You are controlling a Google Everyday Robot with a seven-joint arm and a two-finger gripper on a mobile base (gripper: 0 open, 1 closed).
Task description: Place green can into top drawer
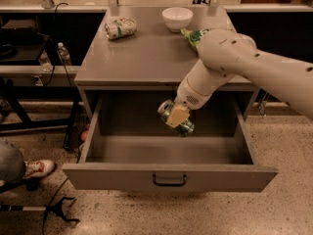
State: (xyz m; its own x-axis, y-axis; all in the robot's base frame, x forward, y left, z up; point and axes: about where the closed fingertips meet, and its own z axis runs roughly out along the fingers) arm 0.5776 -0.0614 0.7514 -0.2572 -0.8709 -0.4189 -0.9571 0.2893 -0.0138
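Note:
My gripper will release the green can, now held tilted above the drawer's floor, on the drawer's bottom toward the front panel (177, 145), just behind the dark handle.
The green can (182, 126) is tilted, silver top up and to the left, held inside the open top drawer (168, 176) above its floor. My gripper (176, 116) is shut on the green can, with one pale finger across the can's side. The white arm comes in from the right over the cabinet top. The drawer is pulled fully out toward the camera, with its dark handle (169, 180) at the middle of the front panel.
On the cabinet top (142, 53) lie a crushed white-green can (120, 28) at the back left, a white bowl (177, 18) at the back, and a green chip bag (193, 35) partly behind the arm. A person's shoe (38, 168) and black stand legs are on the floor at the left.

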